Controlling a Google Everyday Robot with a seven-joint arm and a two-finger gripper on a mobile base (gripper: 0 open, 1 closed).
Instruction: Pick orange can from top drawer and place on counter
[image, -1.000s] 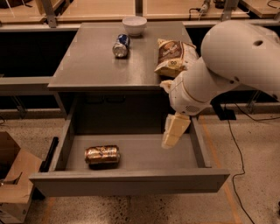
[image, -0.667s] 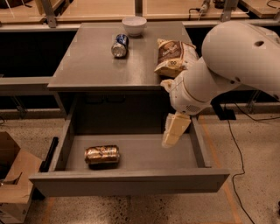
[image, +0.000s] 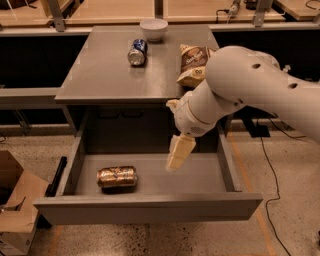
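The robot's gripper needs to close on the end of the orange can (image: 131, 176) that faces the middle of the open top drawer.
The orange can (image: 117, 176) lies on its side in the front left part of the open top drawer (image: 150, 208). The counter (image: 100, 70) is the grey tabletop above the drawer. My gripper (image: 179, 152) hangs from the big white arm over the middle of the drawer. It points down, to the right of the can and above the drawer floor, and is apart from the can. It holds nothing that I can see.
On the counter lie a blue-and-silver can (image: 137, 52), a white bowl (image: 153, 29) at the back and a chip bag (image: 192, 65) at the right edge. A cardboard box (image: 15, 210) stands on the floor left of the drawer. Light wooden benches (image: 100, 10) run behind.
My gripper and arm have moved left over the drawer, closer to the orange can. The can and the counter items have not moved.
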